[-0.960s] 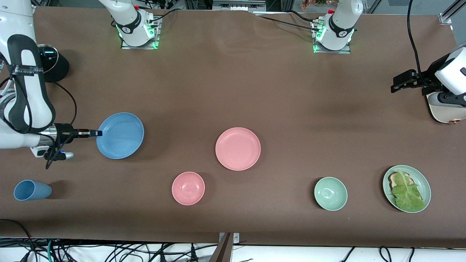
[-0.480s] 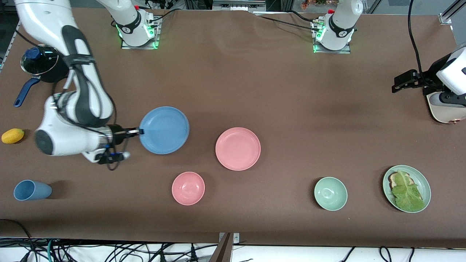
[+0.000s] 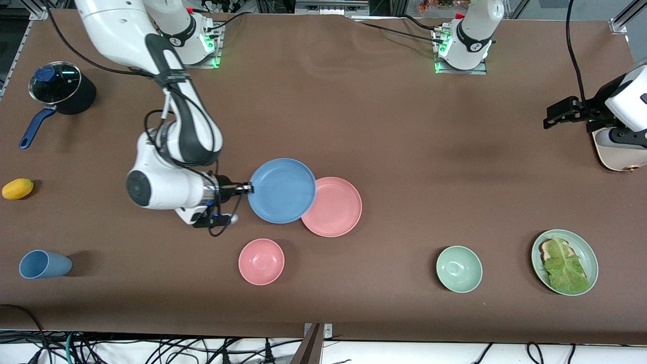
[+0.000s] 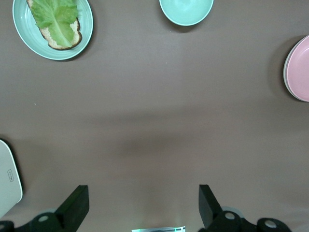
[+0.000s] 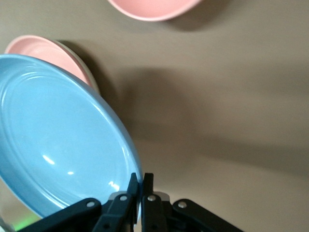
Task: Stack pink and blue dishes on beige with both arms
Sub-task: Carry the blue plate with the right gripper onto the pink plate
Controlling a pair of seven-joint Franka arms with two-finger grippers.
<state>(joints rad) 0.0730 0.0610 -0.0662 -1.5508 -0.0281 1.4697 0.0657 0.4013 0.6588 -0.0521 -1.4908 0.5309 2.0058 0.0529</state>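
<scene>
The robot's right gripper should release the light blue plate squarely on top of the pink plate [image 3: 330, 206] at the middle of the table.
My right gripper [image 3: 250, 188] [image 5: 141, 181] is shut on the rim of the light blue plate [image 3: 282, 190] [image 5: 58, 140]. It holds the plate tilted in the air, partly over the edge of the pink plate [image 3: 336, 208] [image 5: 46, 50] [image 4: 300, 67]. The pink plate lies at the table's middle. A thin cream rim of the beige plate [image 5: 93, 82] shows under it in the right wrist view; in the front view the pink plate hides it. My left gripper [image 3: 556, 114] [image 4: 143, 208] waits open and empty at the left arm's end of the table.
A pink bowl [image 3: 261, 261] sits nearer the camera than the plates. A blue cup [image 3: 44, 264], a yellow fruit [image 3: 17, 188] and a dark pot [image 3: 60, 91] are at the right arm's end. A green bowl [image 3: 459, 269], a green plate with lettuce [image 3: 564, 262] and a cream toaster [image 3: 619, 151] are toward the left arm's end.
My right arm has carried the blue plate from its end of the table toward the middle, and the plate now overlaps the pink plate. The left arm has not moved.
</scene>
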